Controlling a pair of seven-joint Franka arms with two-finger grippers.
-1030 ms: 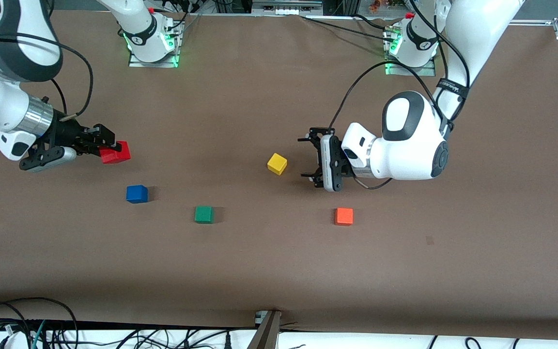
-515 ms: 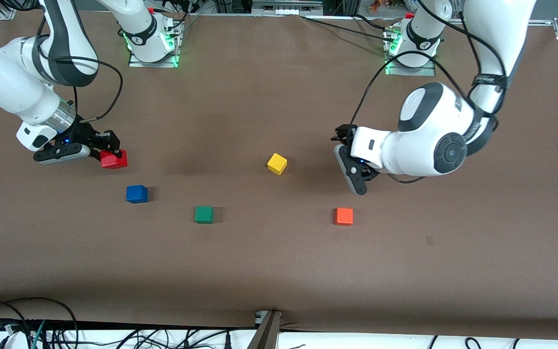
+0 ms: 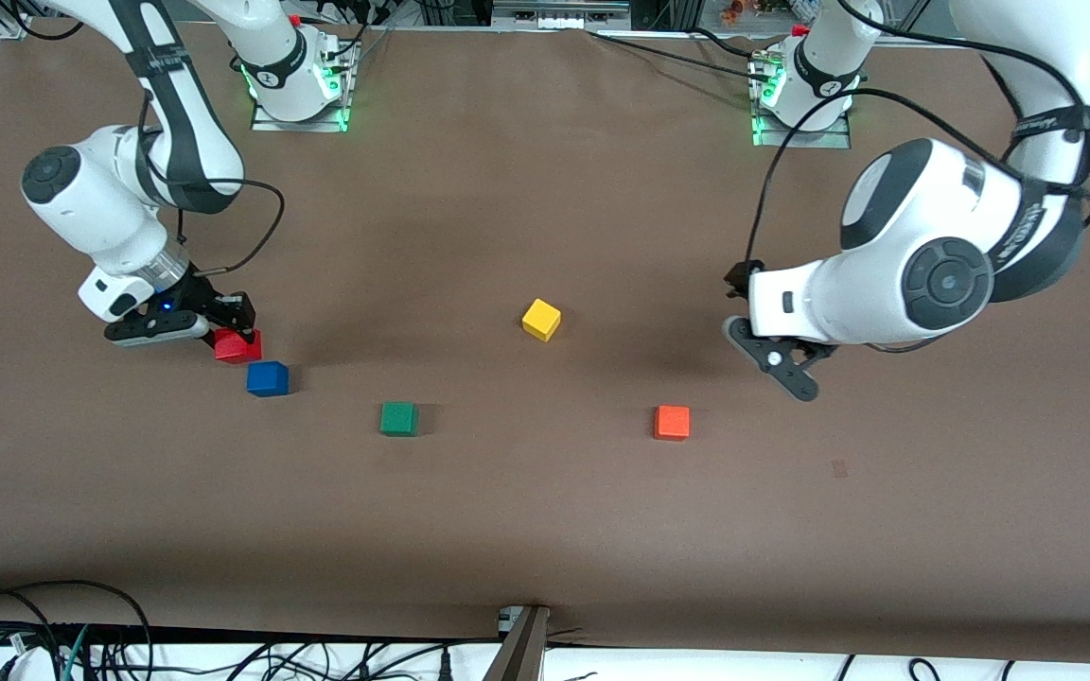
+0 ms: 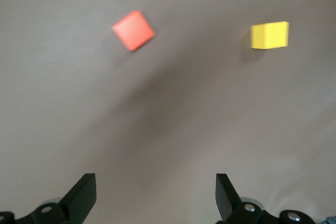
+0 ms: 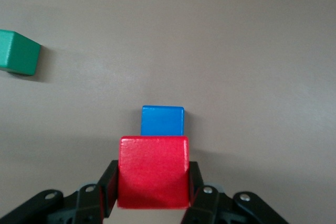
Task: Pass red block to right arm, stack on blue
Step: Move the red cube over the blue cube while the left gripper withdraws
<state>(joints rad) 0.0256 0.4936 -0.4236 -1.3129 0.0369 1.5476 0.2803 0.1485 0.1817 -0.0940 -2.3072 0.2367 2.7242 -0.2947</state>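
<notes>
Next, my right gripper lets go of the red block on the top of the blue block (image 3: 254, 375) (image 5: 163, 121), near the green cube.
My right gripper (image 3: 235, 333) is shut on the red block (image 3: 239, 347), holding it in the air close beside the blue block (image 3: 268, 378), slightly toward the robots' side of it. In the right wrist view the red block (image 5: 153, 171) sits clamped between the black fingers (image 5: 107, 187), with the blue block (image 5: 163, 120) just past it on the table. My left gripper (image 3: 777, 364) hangs open and empty over bare table toward the left arm's end, behind the orange cube (image 3: 672, 422) and off to its right. Its two fingertips (image 4: 84, 195) stand wide apart in the left wrist view.
A green cube (image 3: 398, 418) lies beside the blue block, toward the table's middle. A yellow cube (image 3: 541, 319) sits near the centre. The orange cube (image 4: 133, 30) and yellow cube (image 4: 270, 34) both appear in the left wrist view. The brown table (image 3: 545, 511) stretches toward the camera.
The right gripper has carried the red block down and closer to the blue block. The left arm has drawn back toward its own end of the table, gripper still open.
</notes>
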